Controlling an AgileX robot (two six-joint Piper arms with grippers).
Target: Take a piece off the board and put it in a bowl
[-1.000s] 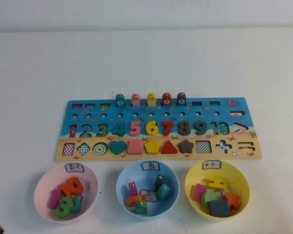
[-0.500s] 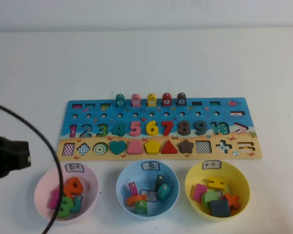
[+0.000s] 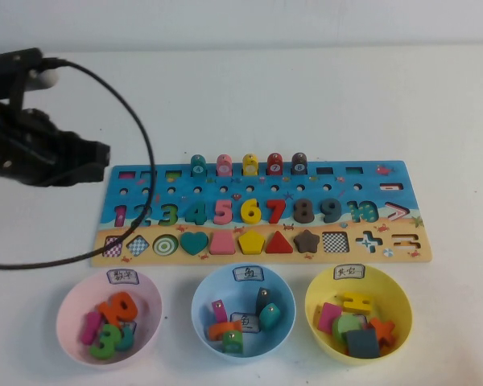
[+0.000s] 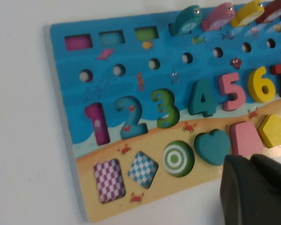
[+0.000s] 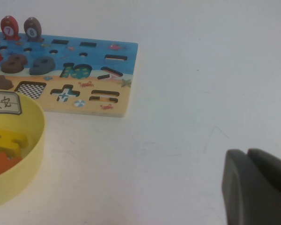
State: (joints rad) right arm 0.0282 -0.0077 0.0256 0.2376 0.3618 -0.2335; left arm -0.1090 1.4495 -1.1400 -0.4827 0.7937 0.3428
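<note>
Next, my left gripper closes on the arched top (image 3: 198,160) (image 4: 188,17) of the teal piece, which is next to the pink piece in the far row of the board.
The board (image 3: 249,257) lies across the middle of the table. Five arch-topped pieces stand in its far row. The teal piece (image 3: 198,166) is the leftmost, beside a pink one (image 3: 224,166). It also shows in the left wrist view (image 4: 187,21). My left gripper (image 3: 101,166) hovers at the board's far left end, left of the teal piece and apart from it; its fingers (image 4: 243,187) are shut and empty. The light blue bowl (image 3: 195,310) stands in front of the board's middle and holds several pieces. My right gripper (image 5: 248,157) is shut and empty over bare table, right of the board (image 5: 126,70).
A pink bowl (image 3: 62,318) with number pieces stands front left. A yellow bowl (image 3: 402,310) with shape pieces stands front right and shows in the right wrist view (image 5: 37,140). A black cable (image 3: 141,129) loops from my left arm over the board's left end.
My left arm has come in from the front left and risen toward the board's far left corner, trailing its cable. The pieces and bowls have not moved.
</note>
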